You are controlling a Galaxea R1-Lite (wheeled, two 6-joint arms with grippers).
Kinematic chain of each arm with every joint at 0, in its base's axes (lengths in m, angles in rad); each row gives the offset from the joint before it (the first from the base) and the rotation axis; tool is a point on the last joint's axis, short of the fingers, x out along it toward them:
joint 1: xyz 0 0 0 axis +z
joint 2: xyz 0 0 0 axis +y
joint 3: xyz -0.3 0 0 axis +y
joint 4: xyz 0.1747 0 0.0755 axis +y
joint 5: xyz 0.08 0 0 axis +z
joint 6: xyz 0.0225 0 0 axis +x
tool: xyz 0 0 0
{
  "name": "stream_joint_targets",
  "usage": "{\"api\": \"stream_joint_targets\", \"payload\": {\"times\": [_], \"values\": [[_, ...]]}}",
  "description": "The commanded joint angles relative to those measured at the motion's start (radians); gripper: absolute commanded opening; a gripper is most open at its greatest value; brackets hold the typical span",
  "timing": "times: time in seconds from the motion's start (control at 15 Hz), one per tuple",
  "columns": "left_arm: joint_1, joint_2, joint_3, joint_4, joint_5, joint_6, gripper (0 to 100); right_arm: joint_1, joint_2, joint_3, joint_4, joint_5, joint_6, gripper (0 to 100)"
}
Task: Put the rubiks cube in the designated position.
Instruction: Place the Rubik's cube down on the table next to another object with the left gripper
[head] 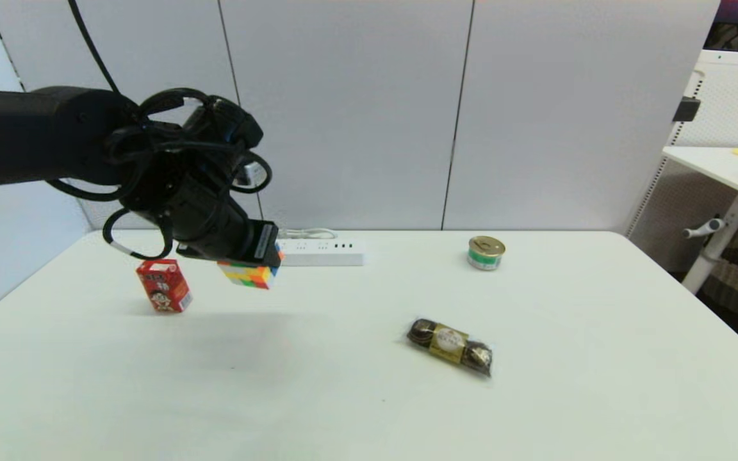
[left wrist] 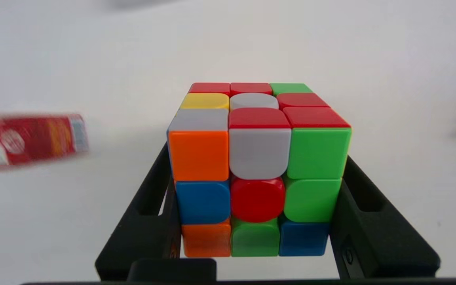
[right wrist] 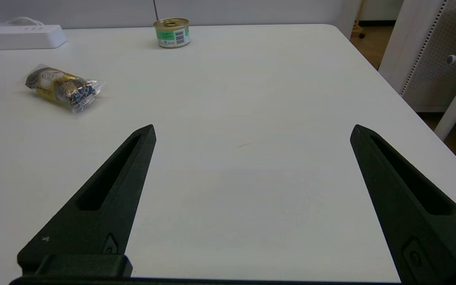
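Next, my left gripper lets go of the rubiks cube on the table [head: 280, 285] in front of the white power strip.
The rubiks cube [head: 249, 274] hangs in the air above the far left of the table, held by my left gripper [head: 250, 264], which is shut on it. In the left wrist view the cube [left wrist: 257, 170] fills the middle, its sides pressed between the two black fingers [left wrist: 149, 213]. White tabletop lies below it. The designated position is plain white table with no mark that I can make out. My right gripper [right wrist: 251, 132] is parked low over the right side of the table, open, with nothing between its fingers.
A red drink carton [head: 164, 285] stands just left of the cube. A white power strip [head: 321, 251] lies at the back. A small tin can [head: 485, 252] stands far right of centre, and a chocolate packet [head: 450, 346] lies mid-table.
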Motion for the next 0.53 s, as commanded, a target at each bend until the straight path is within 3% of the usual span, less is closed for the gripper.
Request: {"api": "stream_joint_targets", "payload": {"times": [0.07,0.53], "values": [[0.038,0.176,-0.122,0.002,0.0,0.013,0,0.0,0.001,0.0,0.0,0.0,0.0,100],[0.048,0.339,-0.244,0.002,-0.002,0.013,0,0.0,0.001,0.0,0.0,0.0,0.0,100]]}}
